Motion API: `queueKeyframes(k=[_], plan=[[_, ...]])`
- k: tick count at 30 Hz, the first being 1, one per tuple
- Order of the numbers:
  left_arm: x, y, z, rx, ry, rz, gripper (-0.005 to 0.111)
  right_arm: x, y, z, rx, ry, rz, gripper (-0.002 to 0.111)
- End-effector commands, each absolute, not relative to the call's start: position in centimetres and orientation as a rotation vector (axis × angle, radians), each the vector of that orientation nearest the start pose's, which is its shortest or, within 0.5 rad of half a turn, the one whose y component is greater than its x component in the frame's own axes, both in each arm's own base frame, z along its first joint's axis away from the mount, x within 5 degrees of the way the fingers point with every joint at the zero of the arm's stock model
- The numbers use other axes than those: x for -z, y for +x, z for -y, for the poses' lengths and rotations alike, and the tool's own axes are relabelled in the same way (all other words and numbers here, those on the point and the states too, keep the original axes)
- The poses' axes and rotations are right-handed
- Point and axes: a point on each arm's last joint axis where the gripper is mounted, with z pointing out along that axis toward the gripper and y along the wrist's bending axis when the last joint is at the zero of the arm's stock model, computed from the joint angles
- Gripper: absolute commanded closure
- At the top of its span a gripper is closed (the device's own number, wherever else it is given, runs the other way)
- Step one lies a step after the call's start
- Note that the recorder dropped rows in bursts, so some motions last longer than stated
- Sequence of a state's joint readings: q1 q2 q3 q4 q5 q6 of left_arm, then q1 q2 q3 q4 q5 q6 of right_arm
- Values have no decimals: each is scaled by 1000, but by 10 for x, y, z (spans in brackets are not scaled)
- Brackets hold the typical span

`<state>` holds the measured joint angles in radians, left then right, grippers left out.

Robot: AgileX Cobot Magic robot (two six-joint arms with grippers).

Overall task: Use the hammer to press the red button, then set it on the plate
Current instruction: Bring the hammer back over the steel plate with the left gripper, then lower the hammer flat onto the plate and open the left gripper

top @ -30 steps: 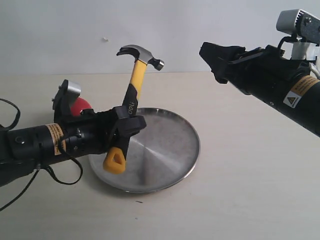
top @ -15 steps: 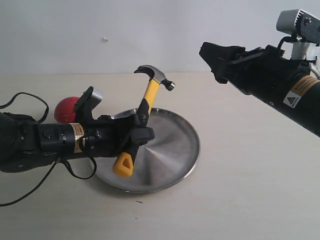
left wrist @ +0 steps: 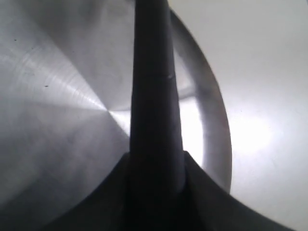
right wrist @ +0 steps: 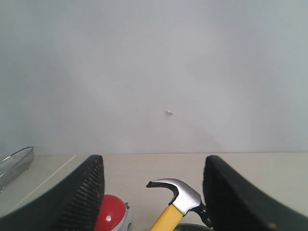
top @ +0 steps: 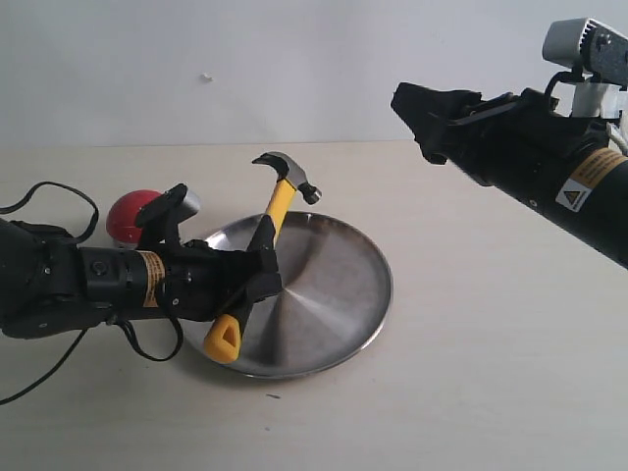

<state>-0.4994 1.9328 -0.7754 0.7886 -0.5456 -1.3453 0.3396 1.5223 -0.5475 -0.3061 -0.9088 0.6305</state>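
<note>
My left gripper is going to set the hammer down across the middle of the silver plate (top: 269,288) (left wrist: 97,113), with the hammer's head at the plate's back rim.
My left gripper (top: 257,265) is shut on the hammer (top: 263,235), gripping the black part of its yellow handle; the handle slants over the left part of the silver plate (top: 334,294), head up and toward the back. In the left wrist view the dark handle (left wrist: 154,106) runs up the middle above the plate (left wrist: 57,96). The red button (top: 130,216) sits on the table behind the left arm, left of the plate. My right gripper (top: 417,118) hangs open high at the right, holding nothing. The right wrist view looks between its fingers at the hammer head (right wrist: 180,192) and button (right wrist: 109,216).
A beige tabletop (top: 491,373) stretches to the right of and in front of the plate. A white wall stands behind. A black cable (top: 59,196) loops by the left arm. The edge of a wire rack (right wrist: 14,163) shows far off in the right wrist view.
The left arm lowered, so the hammer tilts flatter with its head lower over the plate. The right arm has not moved.
</note>
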Motion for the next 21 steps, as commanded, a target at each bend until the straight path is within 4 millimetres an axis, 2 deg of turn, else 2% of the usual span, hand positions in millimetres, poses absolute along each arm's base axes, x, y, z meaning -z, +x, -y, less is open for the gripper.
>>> queueKeyframes(k=[1,5,12,21], plan=[[-125,291,198,1044,111,-2305,107,-229,264,-116,-787,-119,-1613,49],[-123,292,197,999,129,-2321,107,-229,264,-116,-787,-119,-1613,49],[-102,299,201,974,151,-2359,107,-229,264,-116,-787,-119,-1613,49],[-101,297,202,973,203,-2370,107,-229,264,-116,-787,-120,-1612,49]])
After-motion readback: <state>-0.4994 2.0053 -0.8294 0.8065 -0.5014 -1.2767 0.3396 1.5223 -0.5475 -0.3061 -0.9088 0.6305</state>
